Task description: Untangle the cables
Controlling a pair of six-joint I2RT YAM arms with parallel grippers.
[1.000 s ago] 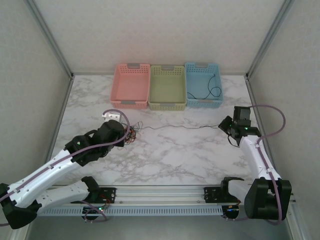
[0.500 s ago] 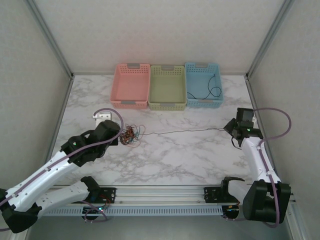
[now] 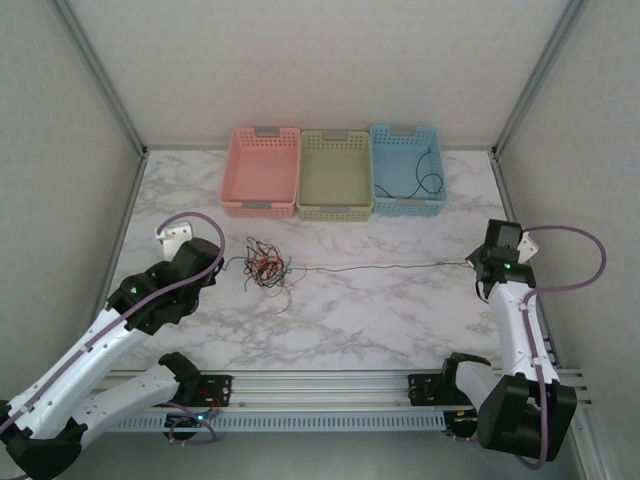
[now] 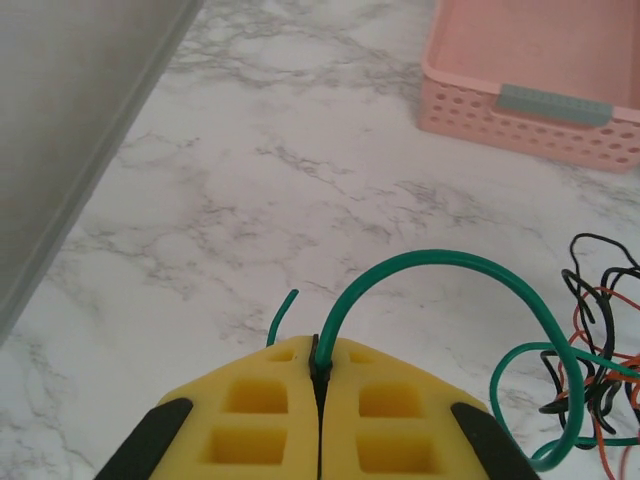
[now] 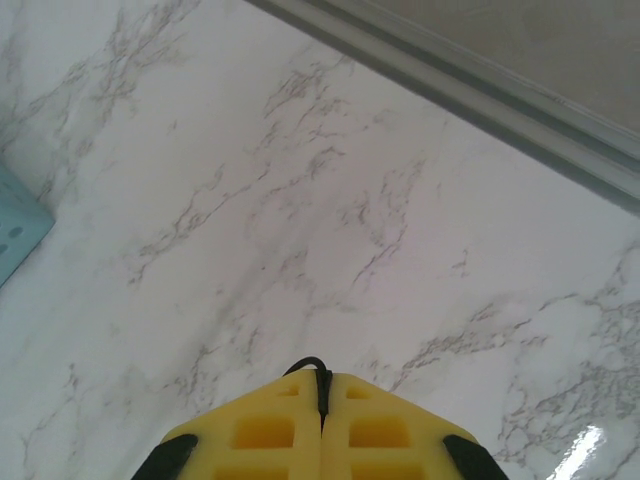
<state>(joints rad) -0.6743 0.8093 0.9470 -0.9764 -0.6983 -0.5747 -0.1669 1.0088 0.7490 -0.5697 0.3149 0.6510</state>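
My right gripper is near the wall with the taut black cable caught in the tangle, so it should grab the black cable closer to the tangle (image 3: 312,268).
A small tangle of cables (image 3: 265,268) in black, red-orange and green lies on the marble left of centre, also at the right edge of the left wrist view (image 4: 600,350). My left gripper (image 3: 218,266) sits just left of it, shut (image 4: 320,352) on a green cable (image 4: 440,262) that arcs over into the tangle. One thin black cable (image 3: 390,266) runs taut from the tangle to my right gripper (image 3: 478,264) at the far right. That gripper (image 5: 322,380) is shut on the black cable's end (image 5: 305,366).
Three baskets stand in a row at the back: pink (image 3: 262,205), green (image 3: 335,208) and blue (image 3: 408,205). Another black cable (image 3: 428,182) lies in the blue one. The pink basket (image 4: 520,105) is ahead of my left gripper. Enclosure walls flank both sides.
My left gripper has pulled back to the left and the right gripper to the right. The black cable between them has drawn straight and the tangle has loosened and come into the open.
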